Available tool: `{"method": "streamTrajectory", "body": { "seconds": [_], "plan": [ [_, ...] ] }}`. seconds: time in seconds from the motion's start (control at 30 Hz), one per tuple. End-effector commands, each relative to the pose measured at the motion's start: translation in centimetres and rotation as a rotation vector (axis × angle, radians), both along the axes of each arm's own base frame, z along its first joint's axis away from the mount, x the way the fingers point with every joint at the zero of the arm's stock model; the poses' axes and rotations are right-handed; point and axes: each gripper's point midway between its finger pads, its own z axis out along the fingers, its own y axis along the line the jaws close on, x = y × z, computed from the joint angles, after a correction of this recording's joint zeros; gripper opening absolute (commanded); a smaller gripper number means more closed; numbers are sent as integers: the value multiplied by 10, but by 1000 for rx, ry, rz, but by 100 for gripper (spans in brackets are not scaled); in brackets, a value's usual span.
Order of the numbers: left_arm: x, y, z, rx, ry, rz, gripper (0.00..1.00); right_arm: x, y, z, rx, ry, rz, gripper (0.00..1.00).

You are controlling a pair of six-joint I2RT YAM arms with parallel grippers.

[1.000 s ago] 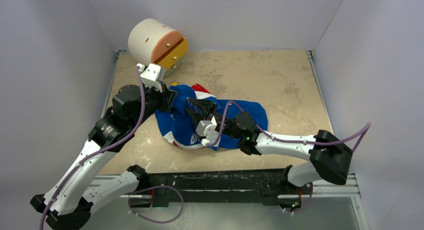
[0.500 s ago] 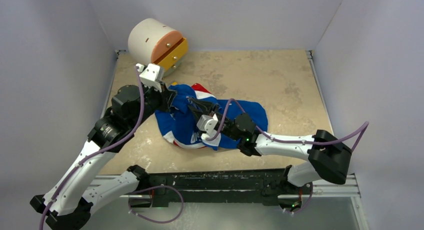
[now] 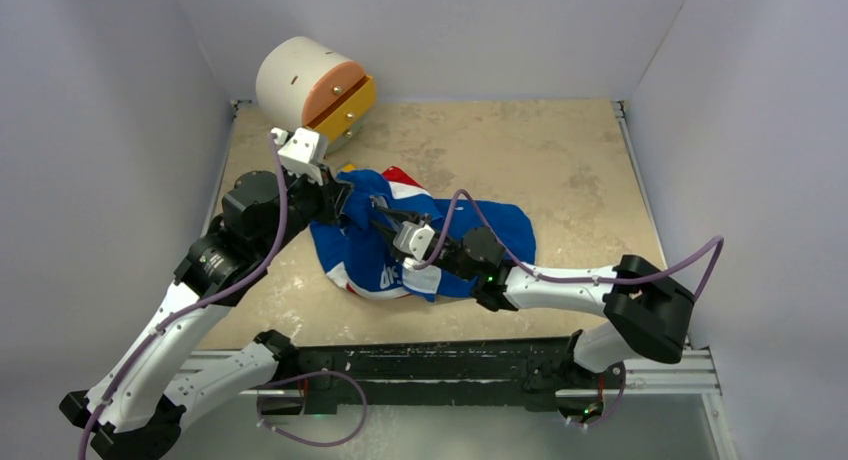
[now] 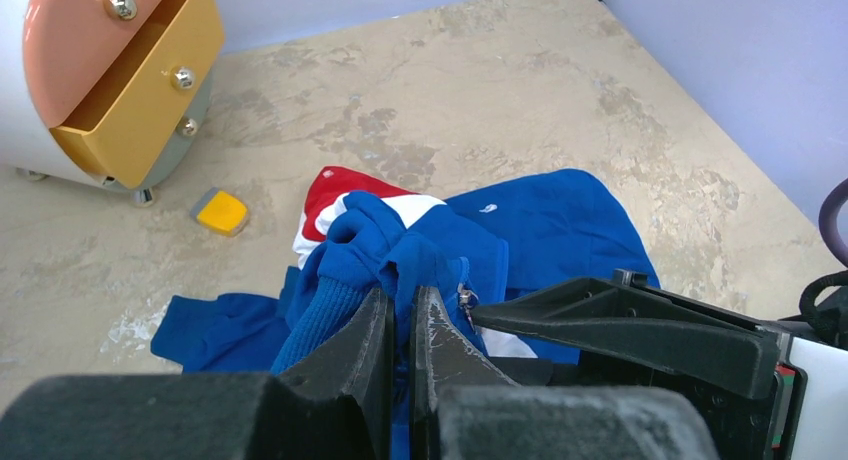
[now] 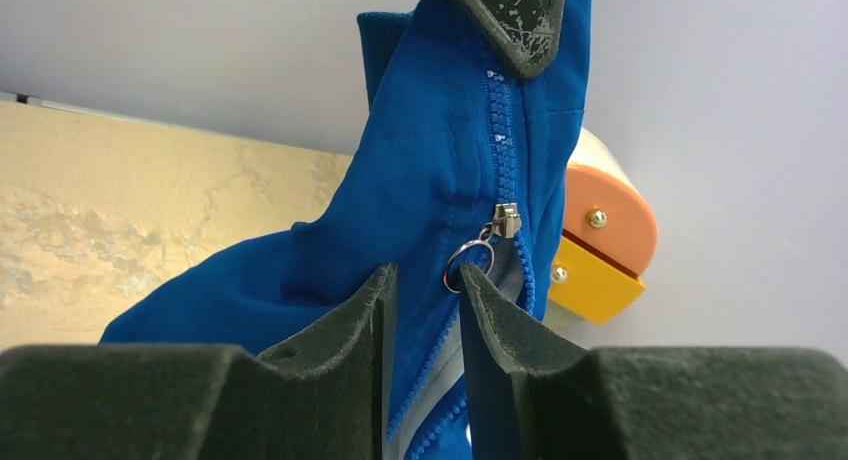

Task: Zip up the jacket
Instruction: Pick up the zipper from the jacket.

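Note:
The zipper's pull ring lies against a finger's side; my right gripper needs to retreat, turn, then pinch the pull ring's loose end [image 5: 449, 278].
The royal-blue jacket [image 3: 470, 230] with white and red panels lies crumpled at the table's middle. My left gripper [image 3: 335, 195] is shut on a raised fold of its blue fabric [image 4: 400, 255], the fingertips [image 4: 432, 305] pinching cloth. In the right wrist view that fold hangs from the left finger [image 5: 515, 20] with the blue zipper [image 5: 500, 120] running down it. My right gripper [image 5: 428, 272] straddles the zipper line just below the silver slider [image 5: 505, 220]. Its jaws stand slightly apart, and the pull ring [image 5: 468, 263] rests at the right fingertip [image 5: 480, 285].
A white round drawer unit [image 3: 315, 85] with an orange face and a pulled-out yellow drawer [image 4: 140, 100] stands at the back left. A small yellow block [image 4: 222, 211] lies on the table just in front of it. Walls close in the left, back and right sides.
The right gripper has moved down a little, and its jaws have narrowed around the zipper. The left gripper has kept its hold.

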Motion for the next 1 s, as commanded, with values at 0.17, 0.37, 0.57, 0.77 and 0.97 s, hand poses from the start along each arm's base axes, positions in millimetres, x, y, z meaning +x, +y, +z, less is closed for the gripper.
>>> {"method": "streamTrajectory", "body": {
  "seconds": [0.17, 0.37, 0.57, 0.77, 0.97],
  "plan": [
    [-3, -2, 42, -90, -113, -20, 0, 3, 3, 25, 80, 13, 58, 33],
    [-5, -4, 40, -91, -108, -34, 0, -1, 5, 30, 78, -4, 98, 37],
    [-6, -6, 39, -91, -104, -48, 0, -7, 7, 32, 70, -8, 149, 34],
    [-7, -4, 36, -86, -99, -43, 0, -9, 7, 38, 72, -17, 192, 19],
    [-6, 4, 33, -72, -102, -6, 0, -16, 2, 33, 42, -10, 213, 4]
  ]
}}
